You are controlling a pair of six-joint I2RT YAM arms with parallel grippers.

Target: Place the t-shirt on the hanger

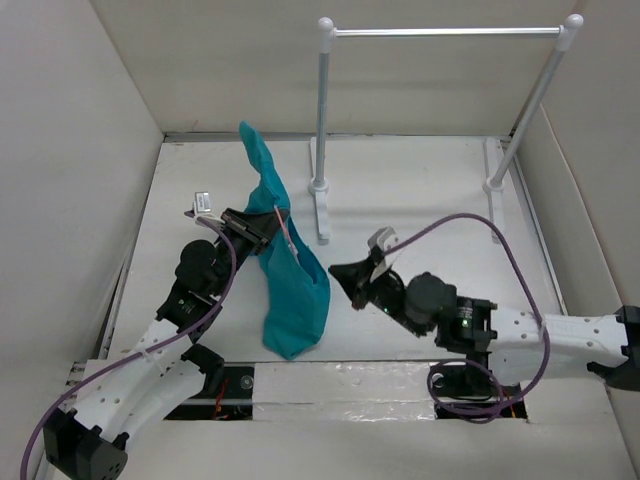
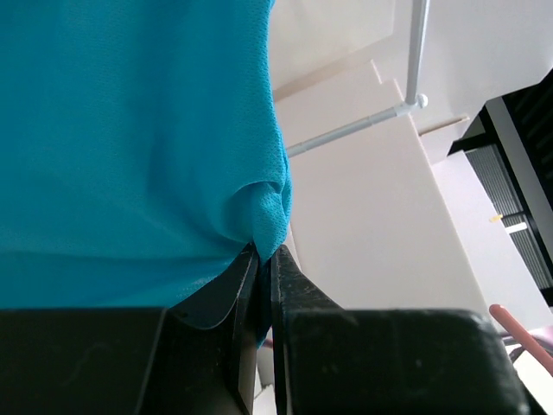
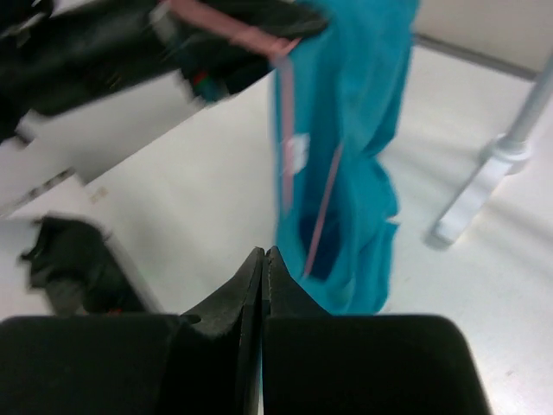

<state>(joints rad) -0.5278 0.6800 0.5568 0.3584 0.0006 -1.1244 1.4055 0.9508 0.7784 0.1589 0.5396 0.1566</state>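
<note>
The robot's left gripper alone is holding the fold of the t-shirt with the hanger inside, so the right gripper will open and take the hanger's arm (image 1: 285, 231) before the left gripper opens.
The teal t-shirt (image 1: 296, 292) hangs bunched from my left gripper (image 1: 268, 222), its top pointing up towards the back wall and its bottom resting on the table. The left wrist view shows the left gripper (image 2: 264, 251) shut on a fold of the t-shirt (image 2: 130, 130). A thin pink hanger (image 1: 289, 238) wire runs down inside the cloth; in the right wrist view the hanger (image 3: 321, 207) shows within the t-shirt (image 3: 354, 112). My right gripper (image 1: 337, 271) is shut and empty, just right of the shirt, its tips (image 3: 263, 253) apart from the cloth.
A white-and-silver rail (image 1: 440, 32) on two posts stands at the back, its feet (image 1: 320, 215) just right of the shirt. White walls enclose the table on the left, right and back. A small wrist camera sits left of the left gripper.
</note>
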